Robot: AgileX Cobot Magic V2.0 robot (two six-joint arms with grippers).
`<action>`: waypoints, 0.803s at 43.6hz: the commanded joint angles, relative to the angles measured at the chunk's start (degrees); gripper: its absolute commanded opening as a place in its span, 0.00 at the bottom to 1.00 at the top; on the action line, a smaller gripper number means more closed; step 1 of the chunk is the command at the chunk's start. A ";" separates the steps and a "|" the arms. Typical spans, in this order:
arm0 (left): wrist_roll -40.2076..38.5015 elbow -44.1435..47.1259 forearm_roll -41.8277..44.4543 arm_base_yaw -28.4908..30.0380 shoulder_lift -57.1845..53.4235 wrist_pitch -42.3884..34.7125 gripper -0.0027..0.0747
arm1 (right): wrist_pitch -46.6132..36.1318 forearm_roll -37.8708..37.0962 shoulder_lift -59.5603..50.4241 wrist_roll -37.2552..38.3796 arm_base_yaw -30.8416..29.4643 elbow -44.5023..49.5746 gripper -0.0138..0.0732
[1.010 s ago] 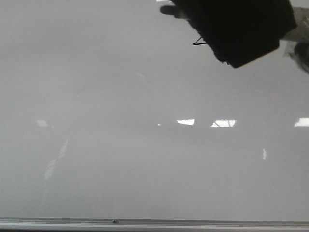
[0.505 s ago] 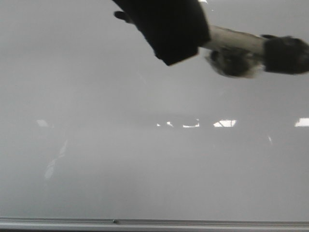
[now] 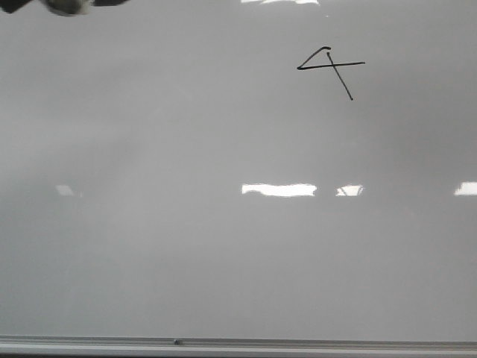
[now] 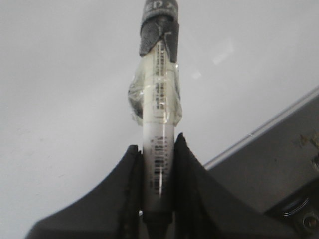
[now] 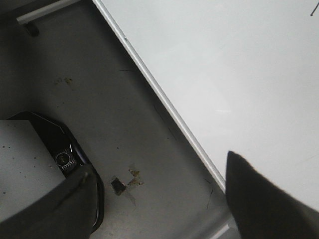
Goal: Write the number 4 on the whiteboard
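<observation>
My left gripper will set the white marker on the bare whiteboard far across from the number 4 (image 3: 2, 103). The marker is now held over the whiteboard.
The number 4 (image 3: 332, 68) stands in thin black lines at the upper right of the whiteboard (image 3: 186, 246) in the front view. My left gripper (image 4: 157, 149) is shut on a white marker (image 4: 159, 114) with a dark taped tip, held over the whiteboard (image 4: 65, 89); only a blurred bit of the marker (image 3: 68, 6) shows at the front view's top left corner. My right gripper (image 5: 159, 179) is open and empty over the grey floor beside the whiteboard (image 5: 239, 74), straddling its frame.
The board's grey metal frame strip (image 3: 238, 344) runs along the near edge; it also shows in the right wrist view (image 5: 159, 94) and the left wrist view (image 4: 264, 130). A black robot base (image 5: 65, 149) sits on the stained floor.
The left arm with the marker has swept left across the board's top and almost out of the front view, uncovering the drawn 4.
</observation>
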 commanded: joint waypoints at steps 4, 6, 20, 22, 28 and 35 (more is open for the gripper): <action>-7.59 8.48 0.99 13.53 -6.73 -19.29 0.05 | -3.06 -0.34 0.09 0.23 -0.27 -1.78 0.80; -8.77 10.78 0.17 17.66 -7.21 -23.80 0.05 | -3.06 -0.34 0.09 0.23 -0.27 -1.78 0.80; -10.25 27.87 -9.92 35.91 -3.90 -61.56 0.05 | -3.24 -0.28 0.09 0.29 -0.27 -1.78 0.80; -10.25 29.53 -10.03 36.85 -2.38 -66.02 0.05 | -3.30 -0.28 0.09 0.29 -0.27 -1.78 0.80; -9.83 32.69 -9.92 37.54 2.96 -78.01 0.05 | -3.59 -0.28 0.09 0.29 -0.27 -1.78 0.80; -9.83 32.85 -9.85 37.54 10.60 -88.71 0.05 | -3.86 -0.28 0.09 0.29 -0.27 -1.78 0.80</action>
